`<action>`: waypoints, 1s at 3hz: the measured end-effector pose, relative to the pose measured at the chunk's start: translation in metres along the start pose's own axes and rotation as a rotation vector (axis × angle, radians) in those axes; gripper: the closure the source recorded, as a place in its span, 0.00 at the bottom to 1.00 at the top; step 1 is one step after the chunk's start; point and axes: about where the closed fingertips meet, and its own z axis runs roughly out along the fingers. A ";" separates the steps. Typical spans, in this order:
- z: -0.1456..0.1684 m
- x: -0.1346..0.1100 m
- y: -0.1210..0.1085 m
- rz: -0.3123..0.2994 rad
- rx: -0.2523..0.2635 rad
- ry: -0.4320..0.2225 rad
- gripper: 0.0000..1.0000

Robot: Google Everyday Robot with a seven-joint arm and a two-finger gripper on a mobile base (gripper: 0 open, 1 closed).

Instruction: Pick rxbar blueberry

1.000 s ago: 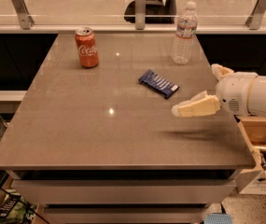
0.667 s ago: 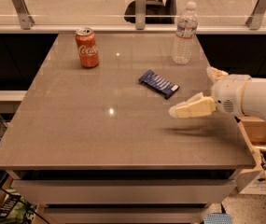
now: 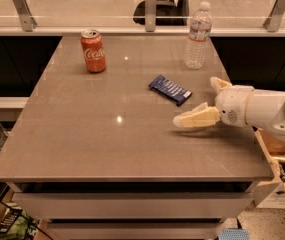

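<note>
The near half of the rxbar blueberry (image 3: 179,94), the half farther from the red Coca-Cola can, will be gripped by my gripper.
The rxbar blueberry (image 3: 170,89) is a flat dark blue bar with pale lettering, lying at an angle on the grey table (image 3: 82,134), right of centre. My gripper (image 3: 197,102) reaches in from the right edge, just right of and a little nearer than the bar, not touching it. It is open and empty: one cream finger (image 3: 196,118) points left, low over the table, and the other finger (image 3: 219,84) sticks up behind it.
A red Coca-Cola can (image 3: 93,51) stands at the back left. A clear water bottle (image 3: 198,36) stands at the back right, behind the bar. A glass railing (image 3: 82,6) runs behind the table. Cardboard boxes (image 3: 282,184) sit on the floor at the right.
My gripper has moved a little to the left, closer to the bar, with its fingers still spread. The bar, can and bottle have not moved.
</note>
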 end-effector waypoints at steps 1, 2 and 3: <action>0.014 -0.002 0.001 0.000 -0.024 -0.030 0.00; 0.034 -0.018 0.000 -0.018 -0.053 -0.082 0.00; 0.042 -0.018 0.001 -0.021 -0.046 -0.080 0.00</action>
